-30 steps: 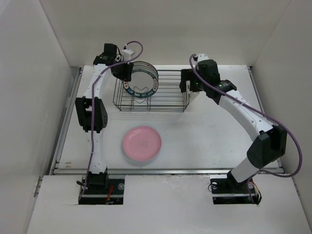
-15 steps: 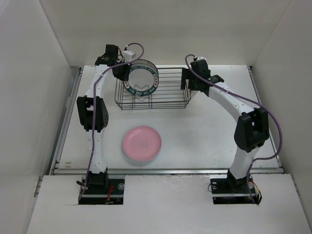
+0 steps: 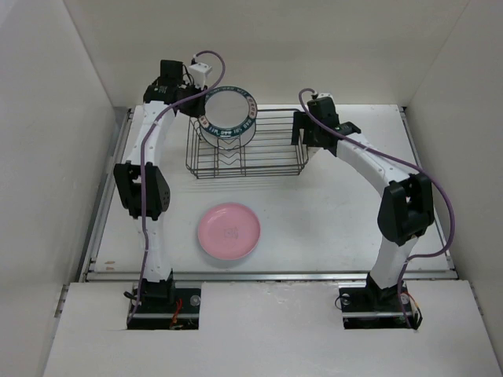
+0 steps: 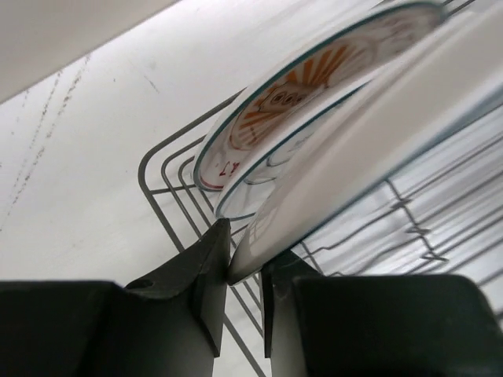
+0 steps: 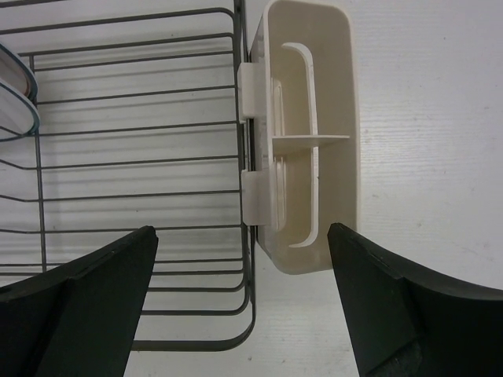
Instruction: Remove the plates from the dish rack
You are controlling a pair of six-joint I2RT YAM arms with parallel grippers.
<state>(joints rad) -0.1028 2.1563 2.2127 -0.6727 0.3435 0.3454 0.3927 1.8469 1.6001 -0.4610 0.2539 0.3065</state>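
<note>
Next, my right gripper needs to go to the white plate's rim [image 3: 255, 116] on the side facing the cream cutlery cup and close there.
My left gripper [image 4: 245, 267] is shut on the left rim of a white plate with a dark patterned rim [image 3: 228, 118], held upright above the left end of the dish rack [image 3: 267, 153]. In the left wrist view an orange-sunburst plate [image 4: 291, 102] stands in the rack just behind the held one [image 4: 377, 118], with another plate's rim below it. A pink plate [image 3: 229, 232] lies flat on the table in front of the rack. My right gripper [image 5: 242, 232] hangs open over the rack's right end, straddling the cream cutlery cup [image 5: 310, 133].
The rack's wire floor [image 5: 141, 157] has upright prongs along it. A plate edge [image 5: 16, 102] shows at the far left of the right wrist view. White walls enclose the table on the left, back and right.
My left gripper closed on the patterned plate and lifted it up out of the rack's left end. The right arm drew in, its gripper staying by the cutlery cup.
</note>
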